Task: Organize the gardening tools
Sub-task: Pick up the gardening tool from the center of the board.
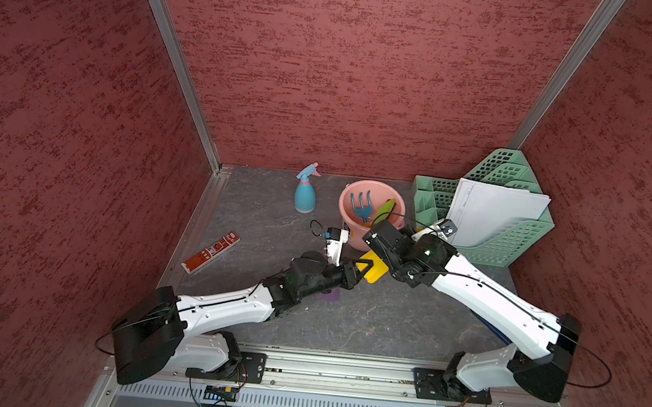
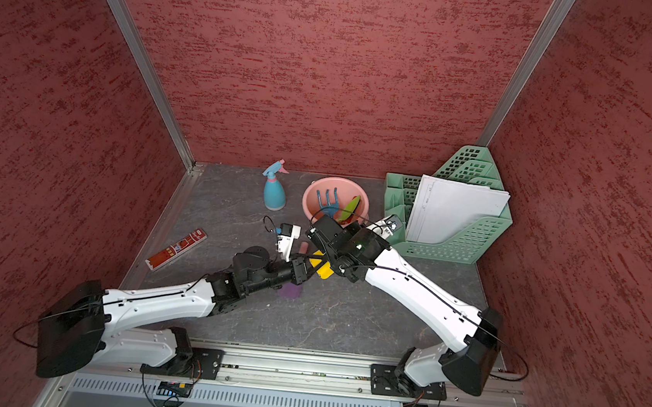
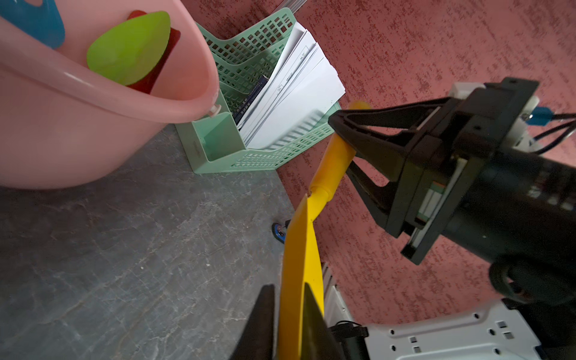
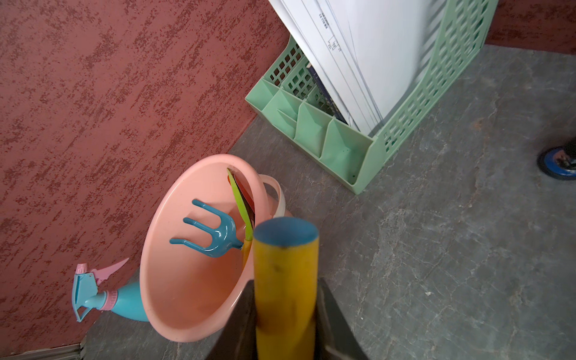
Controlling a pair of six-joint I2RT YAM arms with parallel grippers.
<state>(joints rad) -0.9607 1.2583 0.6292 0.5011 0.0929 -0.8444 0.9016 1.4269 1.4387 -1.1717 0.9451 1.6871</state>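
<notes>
My right gripper needs to put the yellow shovel into the bucket with the handle (image 3: 333, 164) down and the blade up, as the blue fork and the green tool already stand in it that way.
The yellow shovel (image 1: 375, 272) hangs above the table in front of the pink bucket (image 1: 345, 214), held at both ends. My left gripper (image 3: 288, 293) is shut on its flat blade (image 3: 300, 249). My right gripper (image 4: 285, 290) is shut on its round handle (image 4: 285, 274). Inside the bucket lie the blue claw (image 1: 361, 207), the green trowel (image 1: 386, 207) and a red spade (image 3: 173, 40) behind the trowel. The blue spray bottle (image 1: 305, 192) stands left of the bucket. A purple scoop (image 2: 290, 290) lies on the table, mostly hidden under my left arm.
A mint-green mesh file rack (image 1: 506, 244) holding white papers stands at the back right, close to the bucket. A flat red printed strip (image 1: 211, 251) lies at the left edge of the table. Red walls close in three sides.
</notes>
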